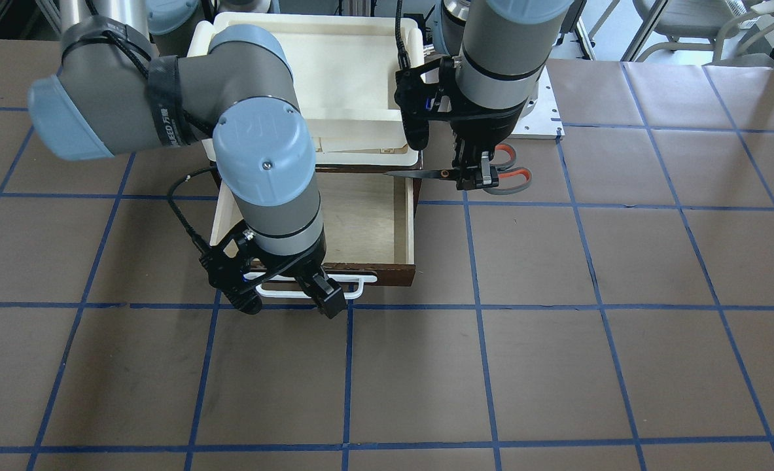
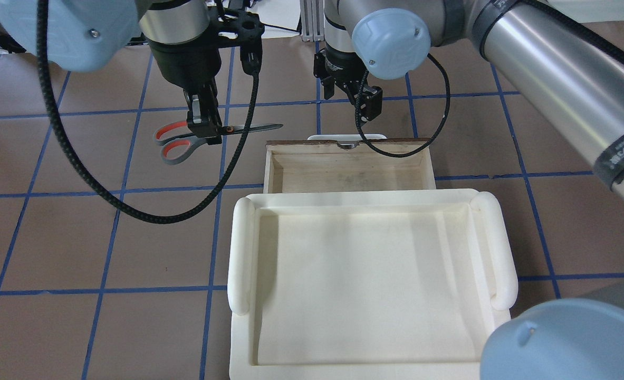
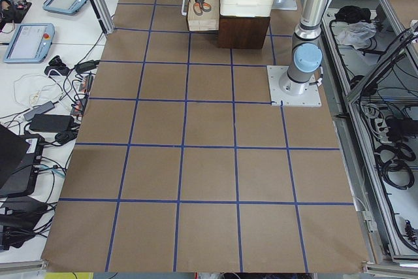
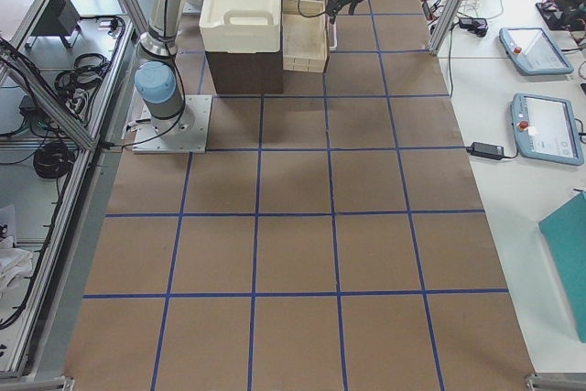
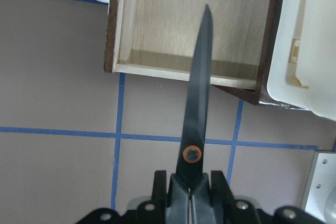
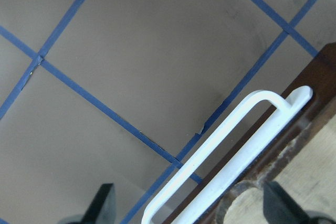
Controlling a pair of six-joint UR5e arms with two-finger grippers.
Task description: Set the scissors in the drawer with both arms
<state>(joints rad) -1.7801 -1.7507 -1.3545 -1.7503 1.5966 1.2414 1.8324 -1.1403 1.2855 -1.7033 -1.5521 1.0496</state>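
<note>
Next, I will lower the scissors with my left gripper over the middle of the open drawer (image 1: 321, 223) and let them drop the last few centimetres onto the plywood bottom.
The scissors (image 1: 514, 178) have grey handles lined with orange and dark blades. My left gripper (image 1: 475, 175) is shut on them near the pivot and holds them above the table, beside the open drawer (image 1: 405, 216). The blades (image 2: 259, 127) point toward the drawer. In the left wrist view the blade (image 5: 198, 93) reaches over the drawer's side wall (image 5: 113, 30). My right gripper (image 1: 324, 294) is open at the drawer's white bar handle (image 1: 359, 288). In the right wrist view the handle (image 6: 231, 140) runs between the spread fingers (image 6: 102, 205). The pale plywood interior (image 2: 290, 171) holds nothing.
A white foam tray (image 2: 243, 248) sits on top of the dark cabinet behind the drawer. The left arm's base plate (image 1: 544, 111) lies close to the scissors. The brown table carries blue grid tape (image 1: 478, 327).
</note>
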